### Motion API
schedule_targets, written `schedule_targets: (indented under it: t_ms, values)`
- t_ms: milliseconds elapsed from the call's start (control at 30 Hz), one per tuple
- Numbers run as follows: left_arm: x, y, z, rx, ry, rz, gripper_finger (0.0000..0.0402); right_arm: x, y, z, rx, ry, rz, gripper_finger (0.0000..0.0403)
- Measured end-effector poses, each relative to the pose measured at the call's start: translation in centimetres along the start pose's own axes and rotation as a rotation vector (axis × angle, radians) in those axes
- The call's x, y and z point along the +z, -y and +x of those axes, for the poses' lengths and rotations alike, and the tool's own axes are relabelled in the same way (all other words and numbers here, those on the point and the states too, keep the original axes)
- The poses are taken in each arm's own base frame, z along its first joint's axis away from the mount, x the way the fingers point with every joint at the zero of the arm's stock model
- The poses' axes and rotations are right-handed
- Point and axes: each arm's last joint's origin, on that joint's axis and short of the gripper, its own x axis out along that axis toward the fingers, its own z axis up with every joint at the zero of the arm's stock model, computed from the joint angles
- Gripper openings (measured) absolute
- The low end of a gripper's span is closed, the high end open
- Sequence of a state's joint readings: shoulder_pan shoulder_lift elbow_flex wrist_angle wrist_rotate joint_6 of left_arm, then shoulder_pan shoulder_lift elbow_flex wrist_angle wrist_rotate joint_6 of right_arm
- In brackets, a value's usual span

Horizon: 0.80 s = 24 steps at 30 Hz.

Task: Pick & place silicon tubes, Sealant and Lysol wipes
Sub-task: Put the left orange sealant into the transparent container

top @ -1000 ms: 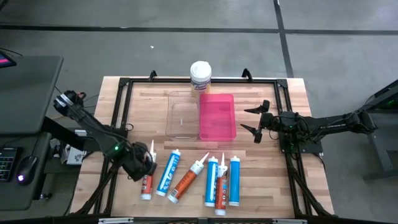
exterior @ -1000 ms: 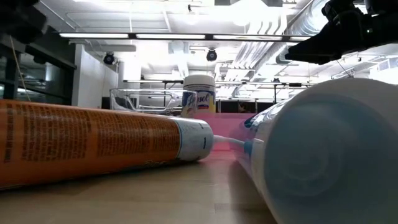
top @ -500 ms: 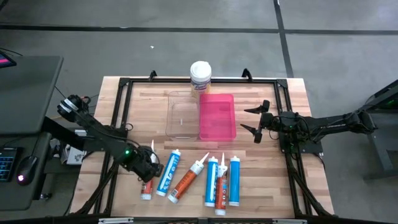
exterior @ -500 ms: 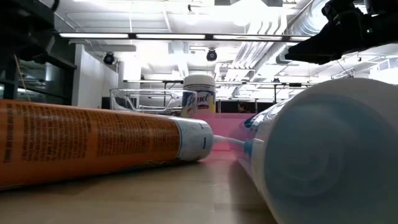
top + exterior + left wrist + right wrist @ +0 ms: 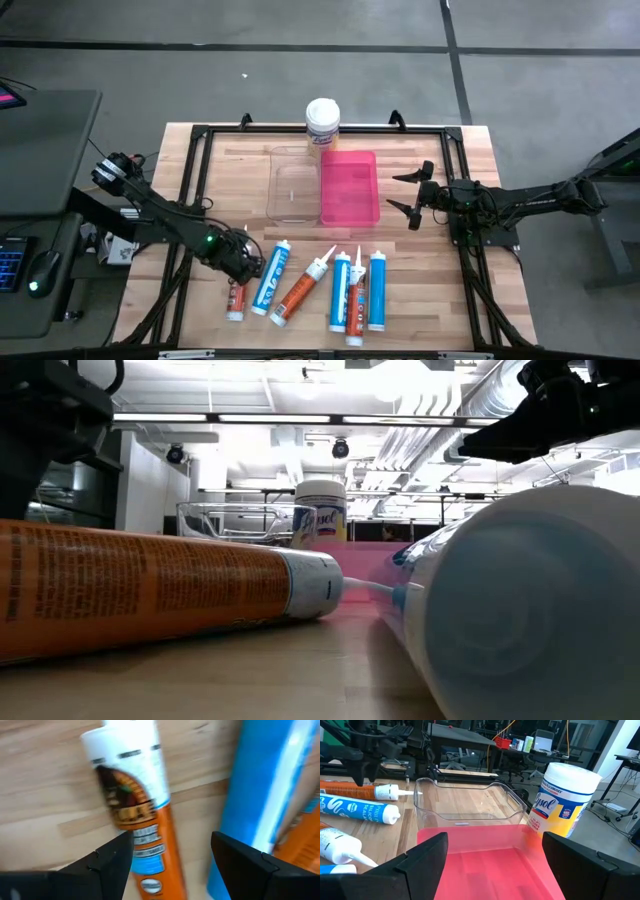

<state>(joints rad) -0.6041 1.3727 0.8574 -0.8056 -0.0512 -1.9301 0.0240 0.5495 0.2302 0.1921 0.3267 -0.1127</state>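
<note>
The blue cartridge is crowding one finger of my left gripper beside the orange cartridge below it, so I should back away and grasp the orange cartridge by its white end [image 5: 127, 750].
Several cartridges lie side by side on the table's near half. The leftmost one [image 5: 237, 295] is orange and white, with a blue one [image 5: 271, 278] to its right. My left gripper [image 5: 243, 263] is open, low over the leftmost cartridge's nozzle end. In the left wrist view its fingers [image 5: 171, 837] stand either side of the orange cartridge [image 5: 145, 820], beside the blue one [image 5: 270, 790]. The Lysol wipes canister [image 5: 322, 122] stands upright on its base at the far edge. My right gripper [image 5: 410, 195] is open and empty, right of the pink tray [image 5: 349, 187].
A clear tray [image 5: 294, 185] sits left of the pink tray, both at the table's middle. Five more cartridges, orange [image 5: 300, 290] and blue [image 5: 377, 290], lie to the right of the left gripper. A black frame [image 5: 200, 135] borders the table.
My left gripper has moved toward the table's right edge, from beside the leftmost cartridge to over its nozzle end, which it now hides in the high view. The cartridges have stayed in place.
</note>
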Motion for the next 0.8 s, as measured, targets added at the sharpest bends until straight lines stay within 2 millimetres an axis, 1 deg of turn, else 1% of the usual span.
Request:
schedule_targets:
  t_ms: [100,167,267,433,500,600,800]
  values:
    - [0.0,0.3,0.0,-0.043,0.036,0.030,0.0260,0.0,0.0,0.0,0.000,0.000,0.000,0.0321]
    - [0.1,0.3,0.0,-0.044,0.058,0.075,0.0260,0.0,0.0,0.0,0.001,0.000,0.000,0.0321]
    - [0.1,0.2,0.0,-0.035,0.046,0.080,0.0260,0.0,0.0,0.0,0.000,0.000,0.000,0.0321]
    - [0.3,-0.8,0.0,0.087,0.015,0.040,0.0260,0.0,0.0,0.0,0.001,0.000,0.000,0.0321]
    - [0.3,-0.9,0.0,0.100,0.022,0.024,0.0266,0.0,0.0,0.0,0.000,0.000,0.000,0.0321]
    - [0.4,-0.9,0.0,0.092,0.030,0.004,0.0291,0.0,0.0,0.0,0.000,0.000,0.000,0.0321]
    - [0.2,-0.4,0.0,0.035,0.028,-0.011,0.0365,0.0,0.0,0.0,0.000,0.000,0.000,0.0321]
